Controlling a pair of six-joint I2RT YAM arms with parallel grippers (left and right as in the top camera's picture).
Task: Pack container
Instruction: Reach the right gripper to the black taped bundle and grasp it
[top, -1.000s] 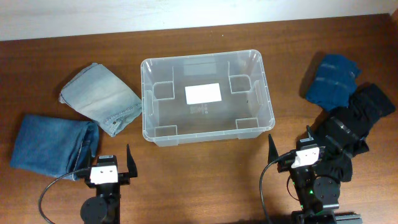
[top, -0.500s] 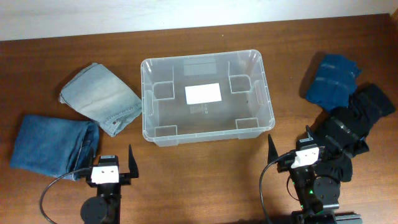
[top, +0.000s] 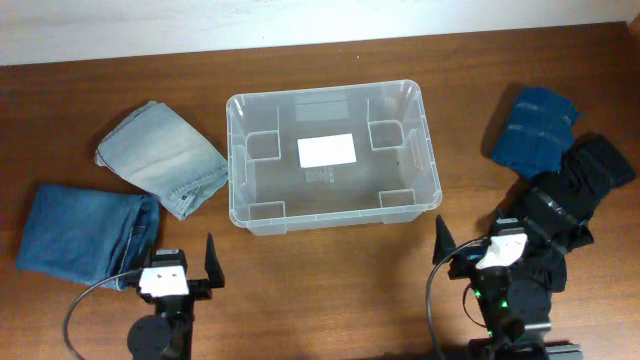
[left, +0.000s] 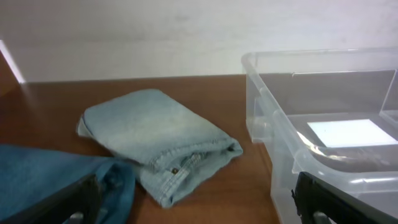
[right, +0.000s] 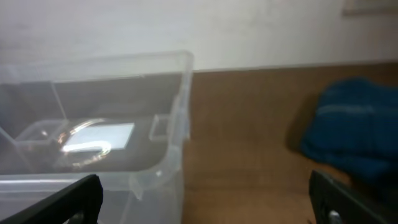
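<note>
The black garment's middle (top: 564, 209), in front of the dark blue folded garment, is the spot my right gripper will go to next and close on.
The clear plastic container (top: 236, 170) stands mid-table with nothing in it, a white label on its base. My left gripper (top: 172, 258) is open and empty near the front edge, left of the container. Ahead of it lie light blue folded jeans (top: 160, 158) and darker blue jeans (top: 85, 235). My right gripper (top: 480, 245) is open and empty at the front right. In the left wrist view, the light jeans (left: 161, 134) lie left of the container (left: 273, 93). In the right wrist view, the container's corner (right: 180, 93) is at the left.
A dark blue folded garment (top: 535, 128) lies at the right, and also shows in the right wrist view (right: 357, 127). A black garment (top: 570, 195) lies beside the right arm. Bare wooden table runs in front of the container.
The right arm has shifted slightly right and turned a little. The left arm has stayed almost in place. Clothes and container have not moved.
</note>
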